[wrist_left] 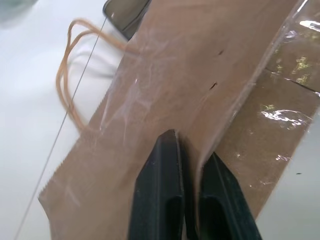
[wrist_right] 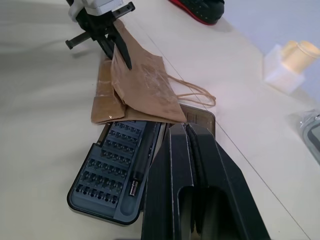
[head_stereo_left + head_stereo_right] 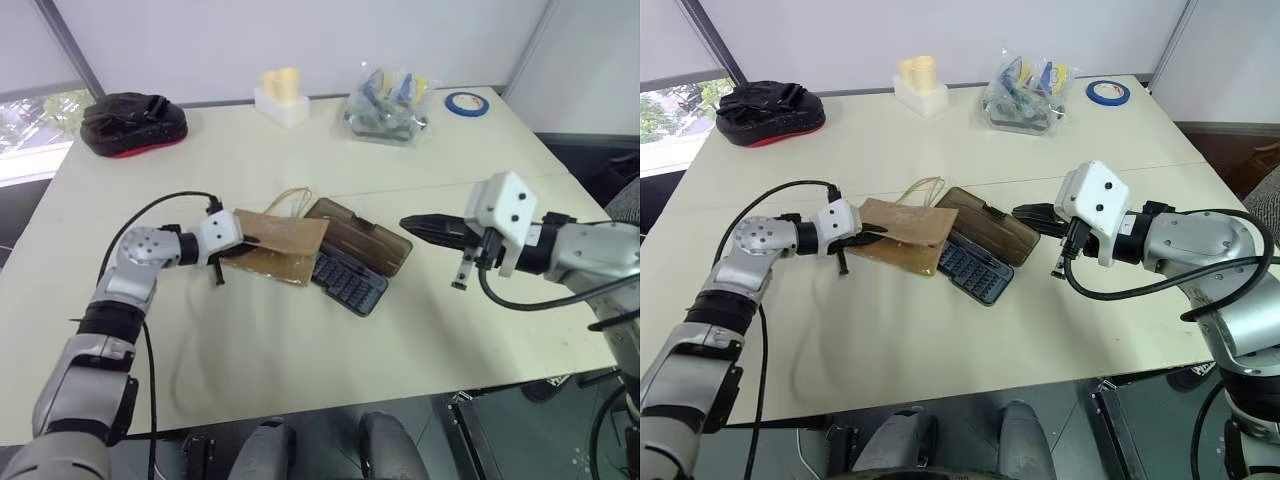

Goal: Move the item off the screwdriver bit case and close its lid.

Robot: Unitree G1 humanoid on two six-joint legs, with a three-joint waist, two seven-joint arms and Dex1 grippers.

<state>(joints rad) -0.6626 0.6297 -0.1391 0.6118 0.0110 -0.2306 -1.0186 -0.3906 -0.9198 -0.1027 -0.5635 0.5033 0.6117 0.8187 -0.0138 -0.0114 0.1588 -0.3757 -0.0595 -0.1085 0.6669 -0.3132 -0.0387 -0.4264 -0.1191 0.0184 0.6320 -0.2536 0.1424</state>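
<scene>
The robot's left gripper needs to release the bag, now over the open bit case, on the bare table (image 3: pixel 82 260) well in front of the black-and-red pouch.
The item, a creased brown kraft paper bag (image 3: pixel 283 246) with twine handles, lies over the left end of the open screwdriver bit case. The case's grey tray (image 3: pixel 350 282) of bits sticks out from under the bag. Its smoky brown lid (image 3: pixel 366 238) lies flat open on the table behind the tray. My left gripper (image 3: pixel 248 243) is shut on the bag's left edge, the paper pinched between its fingers (image 1: pixel 167 170). My right gripper (image 3: pixel 415 226) is shut and empty, and hovers above the table just right of the lid.
A black-and-red pouch (image 3: pixel 133 123) sits at the far left of the table. A white holder with yellow pieces (image 3: pixel 281 95), a clear bag of parts (image 3: pixel 390 103) and a blue tape roll (image 3: pixel 466 103) line the far edge. A seam crosses the table (image 3: pixel 480 330) behind the case.
</scene>
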